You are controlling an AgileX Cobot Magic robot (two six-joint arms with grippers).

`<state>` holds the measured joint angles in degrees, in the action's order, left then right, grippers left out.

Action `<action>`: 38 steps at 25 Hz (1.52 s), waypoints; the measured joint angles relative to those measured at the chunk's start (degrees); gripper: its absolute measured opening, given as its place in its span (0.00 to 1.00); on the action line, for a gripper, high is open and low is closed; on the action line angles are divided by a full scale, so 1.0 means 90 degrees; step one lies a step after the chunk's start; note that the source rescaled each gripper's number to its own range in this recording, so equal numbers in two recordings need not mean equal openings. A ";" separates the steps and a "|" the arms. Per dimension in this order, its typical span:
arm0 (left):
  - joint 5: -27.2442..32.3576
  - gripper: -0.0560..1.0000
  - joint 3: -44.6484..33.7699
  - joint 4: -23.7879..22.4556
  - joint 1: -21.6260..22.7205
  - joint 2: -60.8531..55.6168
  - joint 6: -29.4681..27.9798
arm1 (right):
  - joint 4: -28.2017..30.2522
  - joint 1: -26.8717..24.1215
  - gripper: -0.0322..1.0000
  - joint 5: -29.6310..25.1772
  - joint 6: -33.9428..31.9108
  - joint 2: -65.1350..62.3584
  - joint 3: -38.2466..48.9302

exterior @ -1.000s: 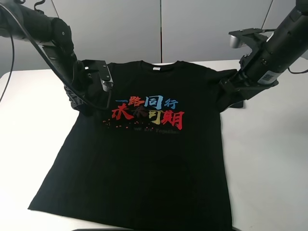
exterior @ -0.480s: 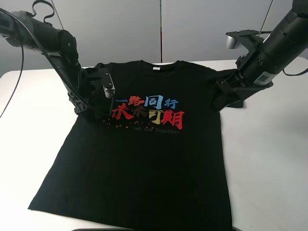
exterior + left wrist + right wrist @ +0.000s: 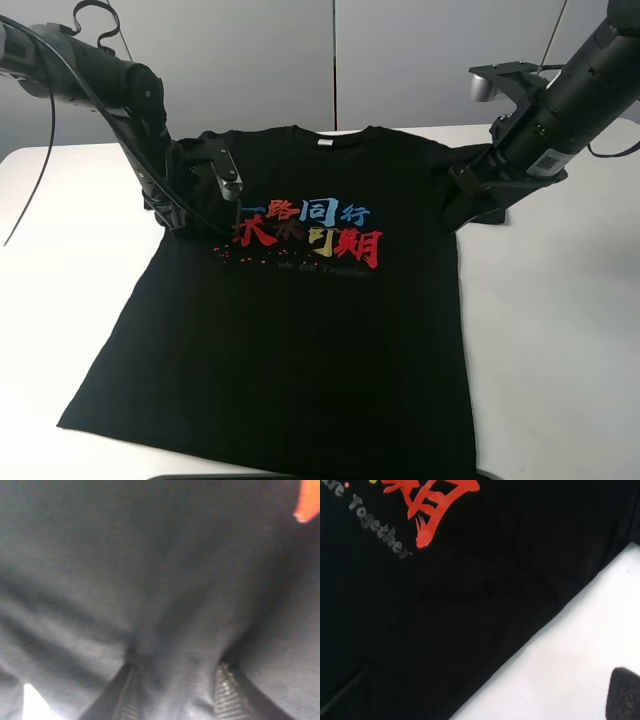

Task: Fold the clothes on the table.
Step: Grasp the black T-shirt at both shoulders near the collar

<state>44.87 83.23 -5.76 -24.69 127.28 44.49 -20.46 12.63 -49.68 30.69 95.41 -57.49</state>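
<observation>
My right gripper needs to next grab the black T-shirt by its armpit (image 3: 445, 235) (image 3: 590, 544), where the side edge of the T-shirt meets the sleeve, level with the red characters.
The black T-shirt (image 3: 300, 340) lies front up on the white table (image 3: 560, 330), its red, blue and yellow characters (image 3: 310, 232) on the chest. My left gripper (image 3: 187, 217) is down at the shirt's left sleeve. In the left wrist view the gripper (image 3: 175, 692) is shut on a bunched fold of black cloth (image 3: 165, 605). My right gripper (image 3: 463, 205) is well above the right sleeve and armpit. In the right wrist view this gripper (image 3: 485, 697) is open and straddles the shirt's side edge. One fingertip (image 3: 623, 695) is over bare table (image 3: 580, 645).
Grey wall panels (image 3: 330, 60) stand behind the table's far edge. A black cable (image 3: 40, 170) hangs from the left arm over the left of the table. White table shows on both sides of the shirt.
The left gripper has moved a little down and closed on the left sleeve cloth. The right arm shifted slightly left, then held still.
</observation>
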 joint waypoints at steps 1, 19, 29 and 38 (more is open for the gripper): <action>-0.0068 0.41 0.0013 -0.0154 0.0000 0.0014 -0.0143 | 0.0000 0.0000 1.00 0.0000 0.0000 0.0000 0.0000; -0.0027 0.06 0.0052 -0.1136 -0.0534 0.0088 -0.0429 | 0.0042 0.0000 1.00 0.0156 0.0306 0.1081 -0.0672; 0.0207 0.05 -0.0023 -0.0971 -0.0705 -0.0353 -0.0429 | 0.0006 0.0000 1.00 0.0143 0.0701 0.1755 -0.0749; 0.0501 0.05 0.0155 -0.1124 -0.0396 -0.0560 -0.0593 | -0.0008 0.0000 1.00 0.0603 0.1383 0.2113 -0.0749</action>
<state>49.37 84.62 -15.87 -28.25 122.24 39.16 -20.53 12.63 -44.26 43.14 114.43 -64.24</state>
